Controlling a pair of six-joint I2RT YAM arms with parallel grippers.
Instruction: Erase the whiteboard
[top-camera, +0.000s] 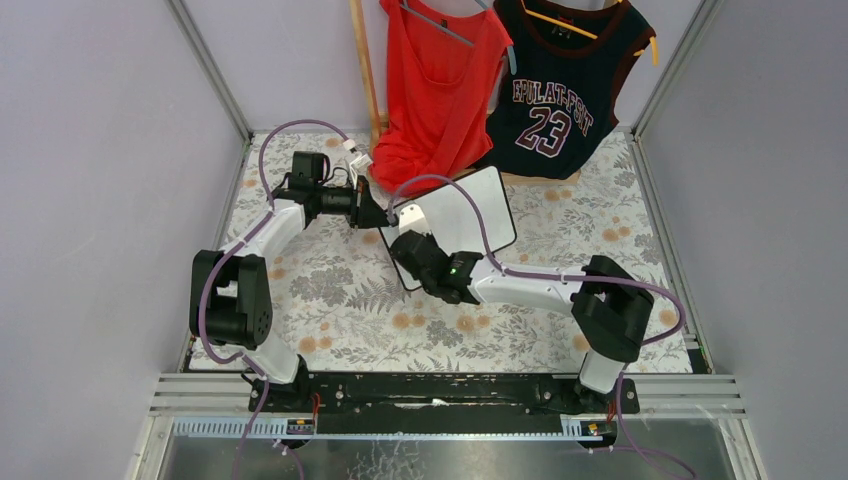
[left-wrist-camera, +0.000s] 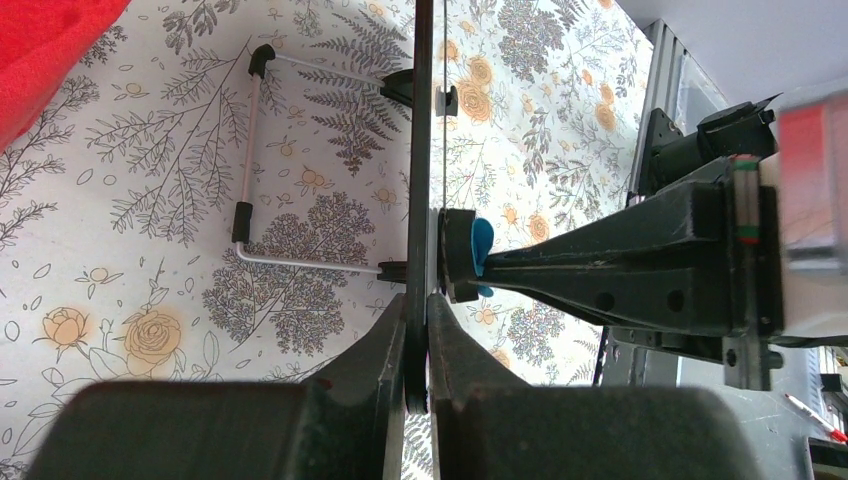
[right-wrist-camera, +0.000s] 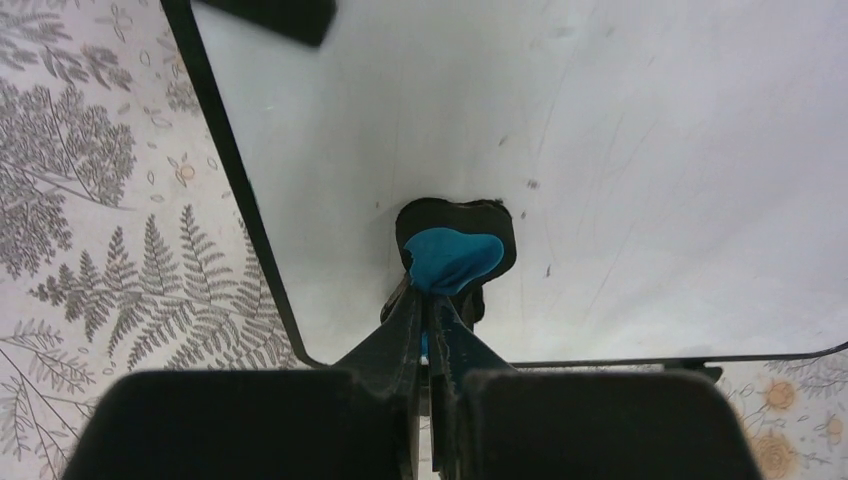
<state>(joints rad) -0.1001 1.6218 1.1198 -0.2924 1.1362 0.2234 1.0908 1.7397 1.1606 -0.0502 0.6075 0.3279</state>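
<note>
My right gripper should release the blue eraser on the floral table (top-camera: 529, 301) beneath its own white forearm, clear of the whiteboard.
The whiteboard (top-camera: 465, 215) is a white board with a thin black frame, tilted up above the floral table. My left gripper (top-camera: 385, 217) is shut on its left edge; in the left wrist view the board (left-wrist-camera: 421, 150) shows edge-on between the jaws of the left gripper (left-wrist-camera: 420, 330). My right gripper (top-camera: 408, 243) is shut on the small blue eraser (right-wrist-camera: 450, 258) and presses its black pad against the board face (right-wrist-camera: 620, 150) near the lower left corner. The eraser also shows in the left wrist view (left-wrist-camera: 481, 246). The board face looks clean, with only faint specks.
A wire stand (left-wrist-camera: 262, 160) with black feet sticks out from the back of the board. A red top (top-camera: 435, 90) and a dark jersey (top-camera: 560, 90) hang at the back, their hems close to the board's far edge. Grey walls stand on both sides.
</note>
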